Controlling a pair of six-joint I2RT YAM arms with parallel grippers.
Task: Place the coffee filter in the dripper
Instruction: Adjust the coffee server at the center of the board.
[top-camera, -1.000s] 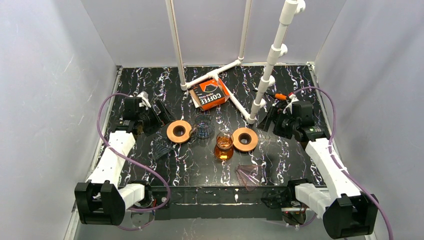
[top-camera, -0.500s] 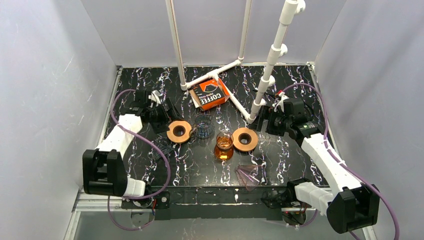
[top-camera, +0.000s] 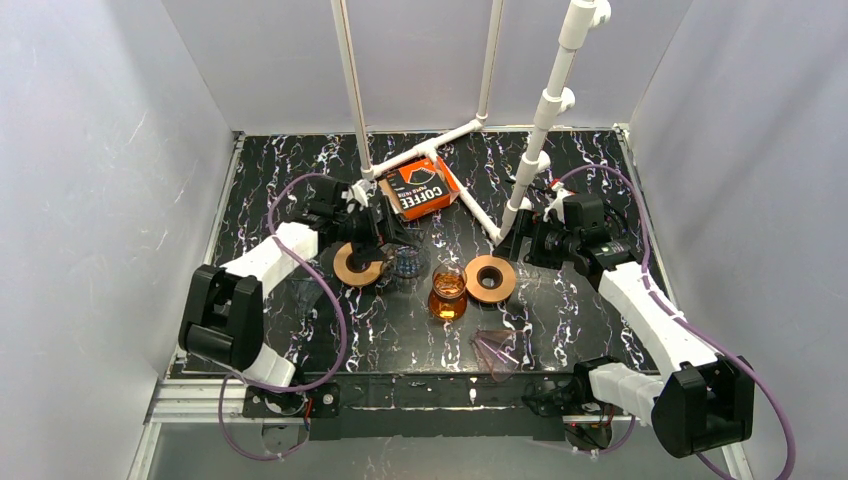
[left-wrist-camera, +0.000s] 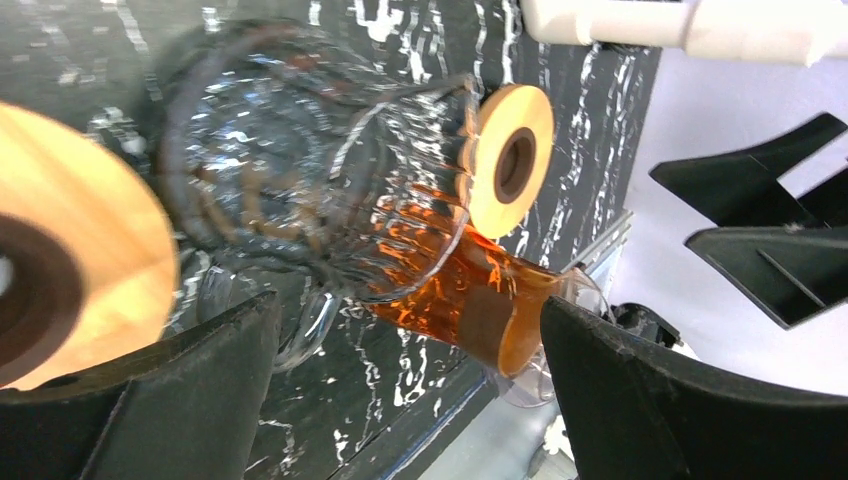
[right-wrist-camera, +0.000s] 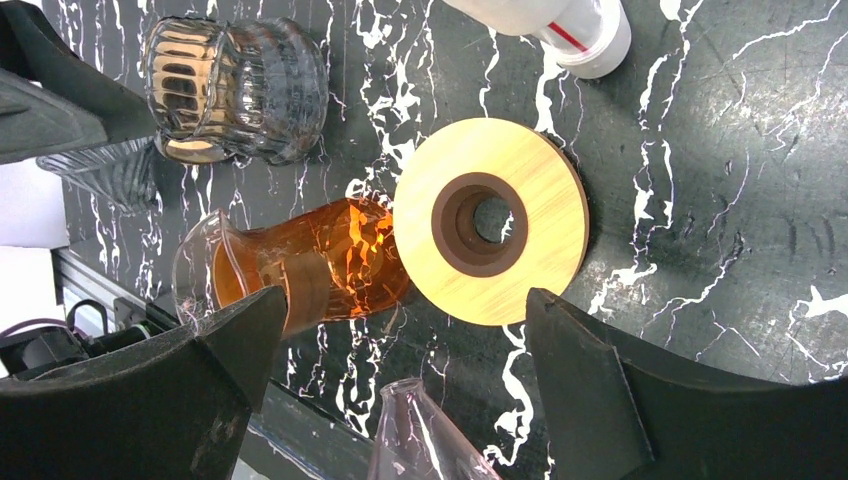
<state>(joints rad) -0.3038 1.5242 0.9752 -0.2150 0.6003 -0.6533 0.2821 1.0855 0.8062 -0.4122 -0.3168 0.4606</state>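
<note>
The wooden ring is beside the clear ribbed coffee server. My left gripper needs to go to it next and close on the ring's side (top-camera: 342, 264) that is away from the server.
A clear ribbed coffee server stands mid-table beside a wooden ring (top-camera: 357, 263) (left-wrist-camera: 60, 250). My left gripper (top-camera: 390, 235) (left-wrist-camera: 410, 400) hovers open just behind and above it, with nothing between its fingers. An orange box marked COFFEE (top-camera: 420, 188) lies behind; the coffee filter itself is out of view. My right gripper (top-camera: 522, 245) (right-wrist-camera: 390, 390) is open and empty next to a second wooden ring (top-camera: 490, 278) (right-wrist-camera: 490, 235). An amber carafe (top-camera: 448, 292) (right-wrist-camera: 300, 265) (left-wrist-camera: 480, 300) sits between the rings.
A pinkish clear cone (top-camera: 497, 350) (right-wrist-camera: 430, 440) lies near the front edge. A dark ribbed cone (top-camera: 320, 295) rests left of centre. White pipe posts (top-camera: 535, 150) and their base frame (top-camera: 430, 150) stand at the back, close to both grippers.
My left arm has swung from the table's left side to the centre, over the ribbed coffee server. My right gripper has edged left toward its wooden ring. Both stayed open.
</note>
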